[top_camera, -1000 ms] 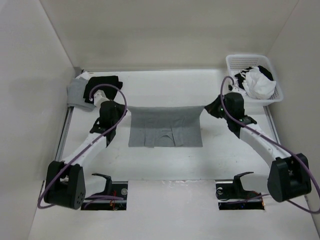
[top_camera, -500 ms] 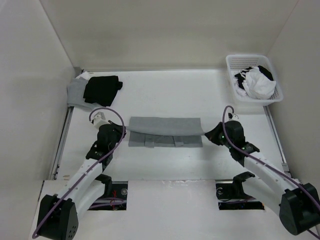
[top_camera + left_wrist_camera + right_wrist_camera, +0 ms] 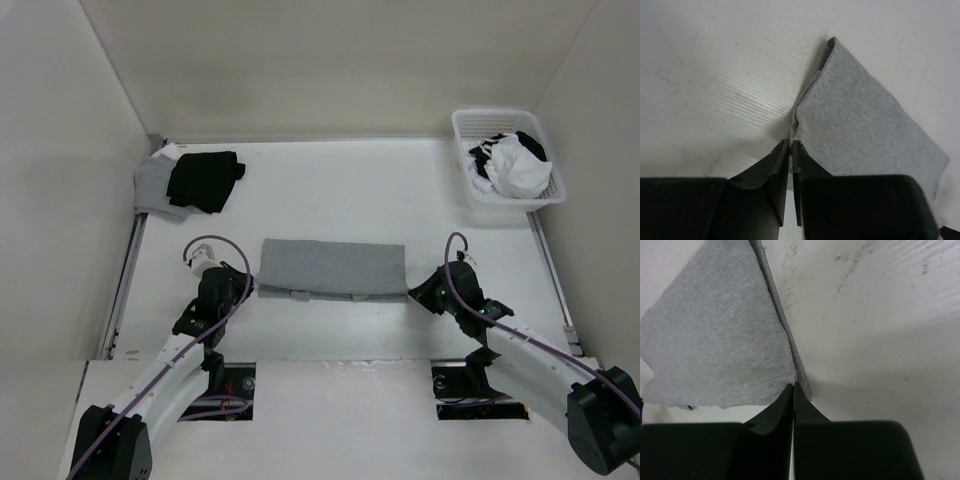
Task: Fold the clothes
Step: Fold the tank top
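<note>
The near corner of the piece of cloth is pinched in my right gripper, so my right gripper should open and grab the middle of the piece of cloth's short end (image 3: 404, 271) before folding it inward.
The clothes (image 3: 332, 267), a mid-grey tank top, lie on the white table as a flat band folded in half, its doubled edge along the far side. My left gripper (image 3: 252, 289) is at the band's near-left corner. In the left wrist view its jaws (image 3: 790, 142) stand a narrow slit apart, with the grey cloth (image 3: 865, 130) reaching their tips. My right gripper (image 3: 411, 292) is at the near-right corner. In the right wrist view it is shut (image 3: 793, 385), pinching the corner of the cloth (image 3: 715, 340).
A white basket (image 3: 497, 112) at the back right holds white and black garments (image 3: 515, 165). A black garment (image 3: 205, 178) lies on a light-grey one (image 3: 150, 182) at the back left. Walls enclose the table on three sides.
Both arms pulled back toward the near edge, carrying the top's far edge over and laying it down as a narrower folded band. The left jaws have parted slightly.
</note>
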